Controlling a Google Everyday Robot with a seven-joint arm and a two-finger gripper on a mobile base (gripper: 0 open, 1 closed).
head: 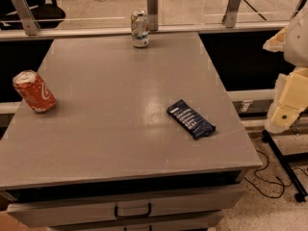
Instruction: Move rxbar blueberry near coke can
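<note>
The rxbar blueberry is next for my gripper, which should go to it and close on the wrapper's middle (191, 119), between its two ends.
The rxbar blueberry (190, 119), a flat dark navy wrapper with white print, lies at an angle on the grey table (120, 90), right of centre and towards the front. The coke can (34, 91), red with white script and a silver top, stands tilted and dented at the table's left edge. My gripper (287, 105), cream-coloured, hangs at the right edge of the camera view. It is beyond the table's right side, well to the right of the bar, and touches neither thing.
A green-and-white can (140, 29) stands upright at the back middle of the table. A rail with metal posts (152, 6) runs behind the table. A drawer with a dark handle (132, 211) is under the front edge. A black stand and cables (284, 170) are on the floor at the right.
</note>
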